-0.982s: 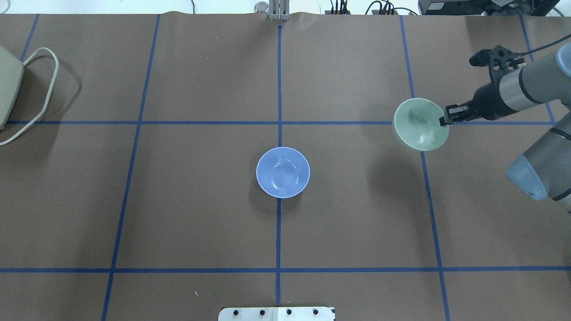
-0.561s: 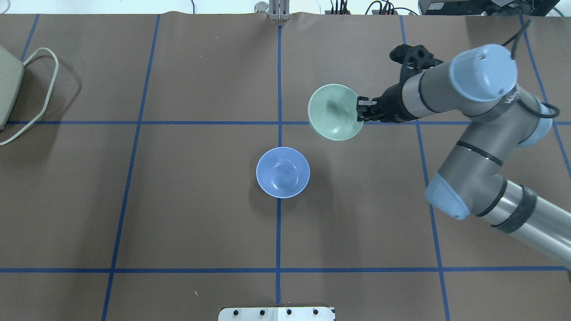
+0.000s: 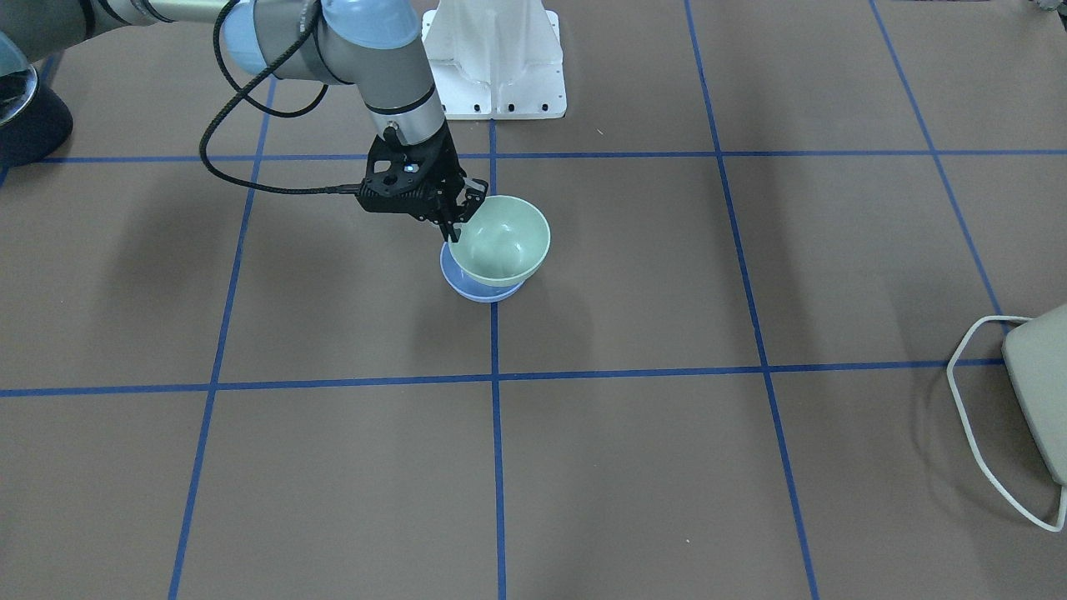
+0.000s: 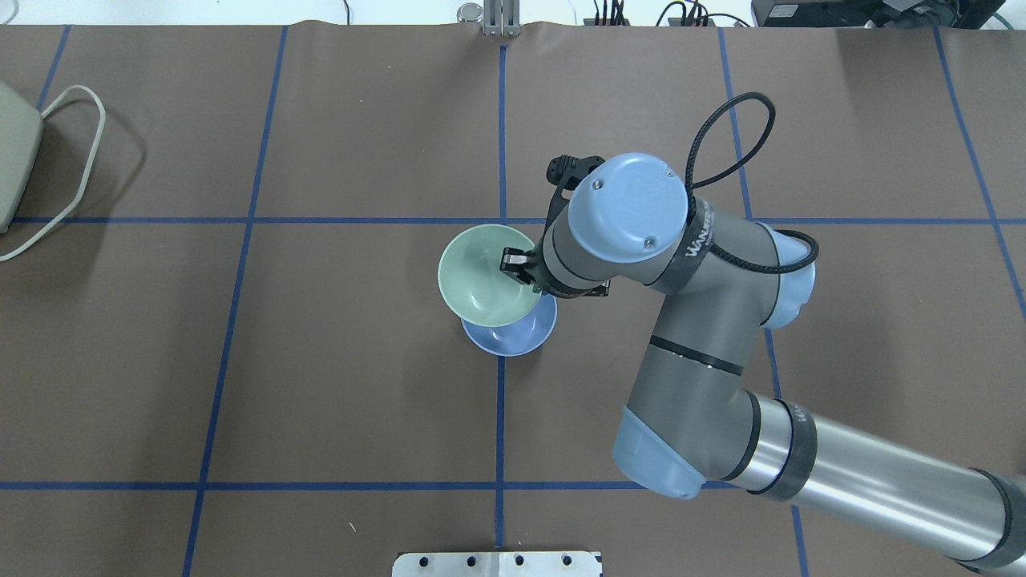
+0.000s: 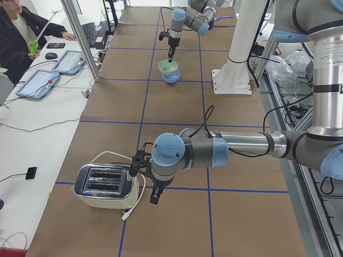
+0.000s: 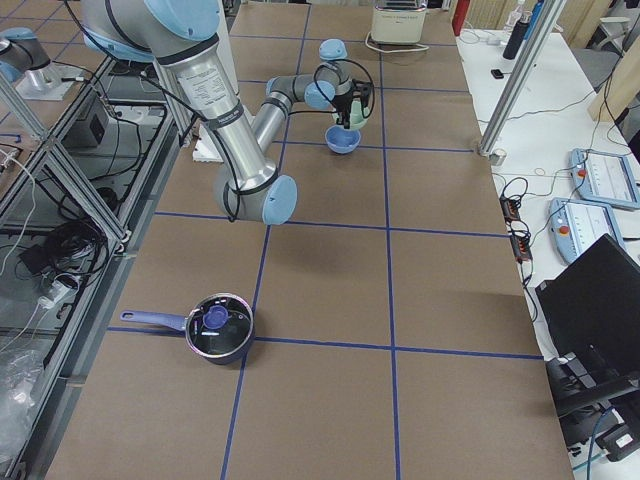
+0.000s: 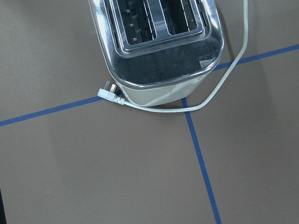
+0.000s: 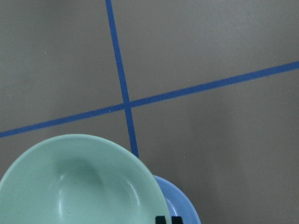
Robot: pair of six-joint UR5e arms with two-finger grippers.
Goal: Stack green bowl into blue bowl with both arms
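Observation:
I will use my right gripper to set the pale green bowl down inside the periwinkle blue bowl on the blue tape line (image 3: 487, 264).
My right gripper (image 4: 517, 268) is shut on the near rim of the pale green bowl (image 4: 481, 276). It holds that bowl tilted and just above the periwinkle blue bowl (image 4: 523, 336), overlapping it but shifted to one side. The front-facing view shows the green bowl (image 3: 500, 242) over the blue bowl (image 3: 483, 290), with the right gripper (image 3: 454, 229) on its rim. In the right wrist view, the green bowl (image 8: 79, 182) covers most of the blue bowl (image 8: 180, 200). My left gripper (image 5: 154, 194) hangs by the toaster. I cannot tell whether it is open or shut.
A toaster (image 5: 104, 184) with a white cord (image 7: 219, 88) stands at the table's left end and also shows in the overhead view (image 4: 12, 160). A navy pot with a glass lid (image 6: 220, 328) sits at the right end. The white pedestal (image 3: 496, 58) stands at the robot's side.
My right arm has swung left across the table with the green bowl, from the right side to over the blue bowl. The blue bowl has not moved.

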